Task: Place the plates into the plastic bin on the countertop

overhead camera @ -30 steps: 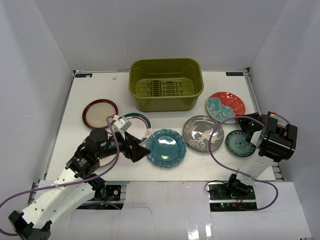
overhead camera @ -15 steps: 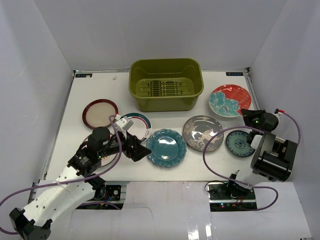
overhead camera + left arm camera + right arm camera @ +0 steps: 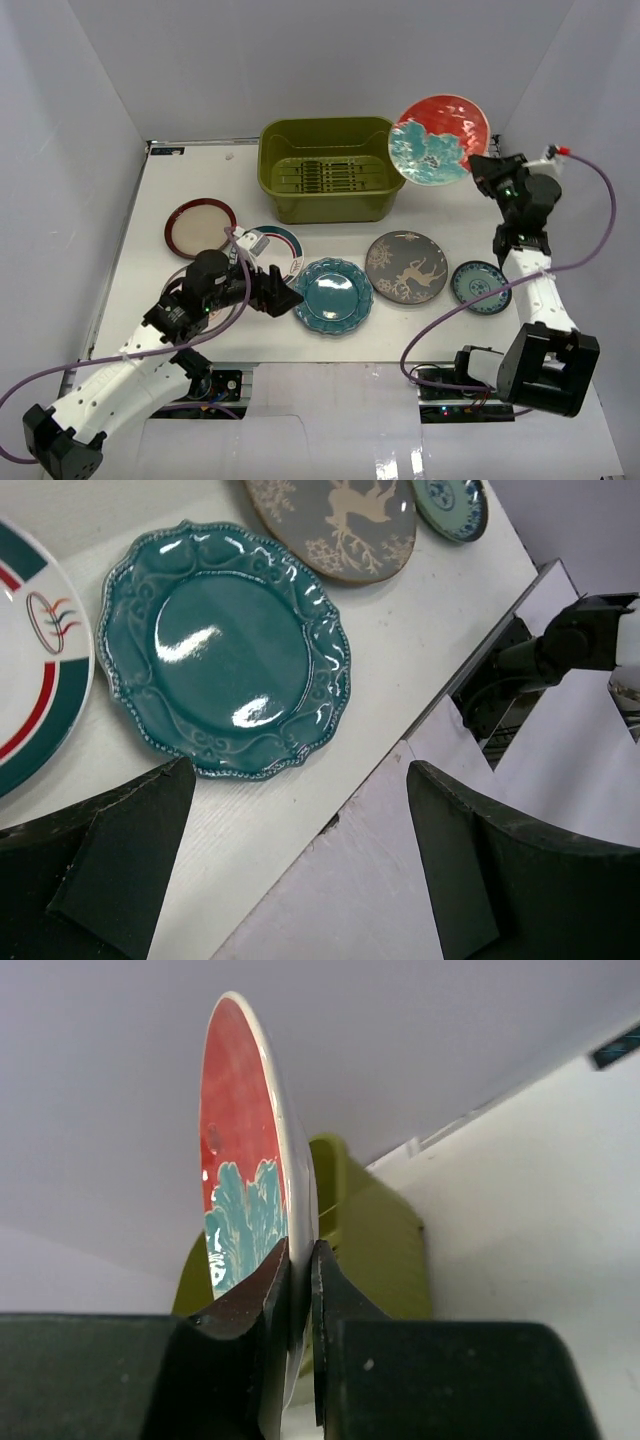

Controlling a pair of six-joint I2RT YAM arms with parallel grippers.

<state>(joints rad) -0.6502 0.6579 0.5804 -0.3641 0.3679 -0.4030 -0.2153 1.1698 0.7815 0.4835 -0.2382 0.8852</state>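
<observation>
My left gripper needs to next close on the scalloped teal plate's rim (image 3: 299,310) (image 3: 152,738), on the side closest to my left arm.
My right gripper (image 3: 484,165) is shut on the rim of the red-and-teal plate (image 3: 440,138) and holds it tilted, patterned face up, high above the right end of the olive-green bin (image 3: 332,168). The right wrist view shows the plate (image 3: 240,1150) pinched between the fingers, with the bin (image 3: 375,1240) behind it. My left gripper (image 3: 283,300) is open and empty, low over the countertop (image 3: 160,190) just left of the scalloped teal plate (image 3: 332,295), which also shows in the left wrist view (image 3: 225,660).
On the countertop lie the grey plate (image 3: 405,266), the small light-blue plate (image 3: 480,286), the teal-rimmed white plate (image 3: 272,250) and the maroon-rimmed cream plate (image 3: 200,226). My left arm hides the orange-sunburst plate. White walls close three sides.
My right arm has lifted the red-and-teal plate off the countertop and carried it up and back to the bin's right end. My left gripper has crept slightly toward the scalloped teal plate.
</observation>
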